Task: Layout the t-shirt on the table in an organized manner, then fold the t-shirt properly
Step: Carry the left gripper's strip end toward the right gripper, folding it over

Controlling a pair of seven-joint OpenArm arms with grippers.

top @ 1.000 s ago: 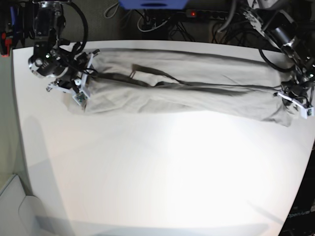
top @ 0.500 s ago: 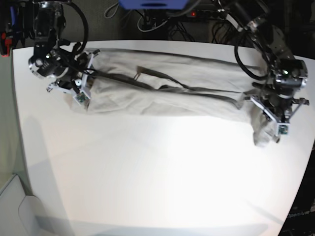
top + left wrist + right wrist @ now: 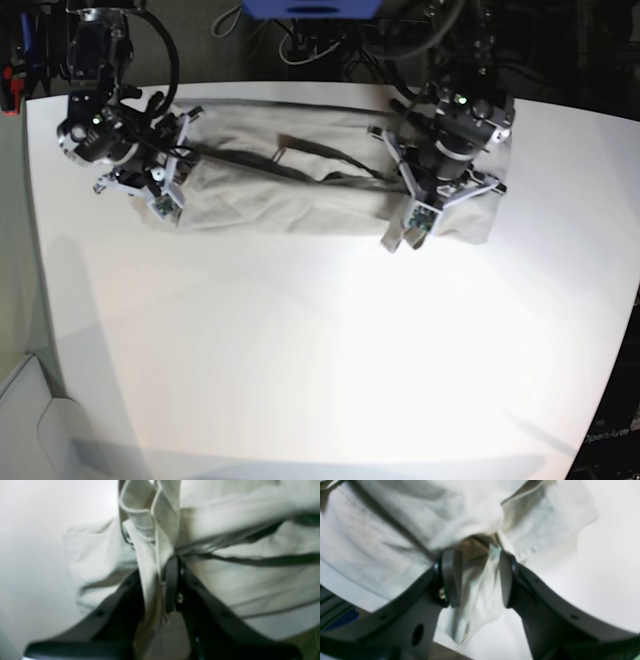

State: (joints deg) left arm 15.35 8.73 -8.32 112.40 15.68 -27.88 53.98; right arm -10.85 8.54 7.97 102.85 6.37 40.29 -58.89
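Note:
Next, the left gripper releases the bunched t-shirt hem on the middle of the wrinkled band [image 3: 349, 201] [image 3: 223, 525], toward its far edge from my base.
The light grey-beige t-shirt [image 3: 290, 185] lies as a wrinkled band along the far part of the white table [image 3: 320, 350]. Its right end is doubled back over the band. My left gripper [image 3: 405, 228] hovers over that fold near the middle. In the left wrist view this gripper [image 3: 160, 580] is shut on a hemmed bunch of t-shirt [image 3: 150, 525]. My right gripper [image 3: 160, 190] sits at the band's left end. Up close, the right gripper [image 3: 477, 577] has its jaws apart with t-shirt [image 3: 480, 550] lying loose between them.
Cables and a power strip [image 3: 420, 28] run behind the table's far edge, beside a blue object [image 3: 310, 8]. The table's left edge [image 3: 40, 260] curves toward a pale surface [image 3: 30, 420] at the lower left.
My left gripper has carried the shirt's right end leftward from the table's right edge to the middle, doubling the cloth over itself. The right gripper has stayed in place.

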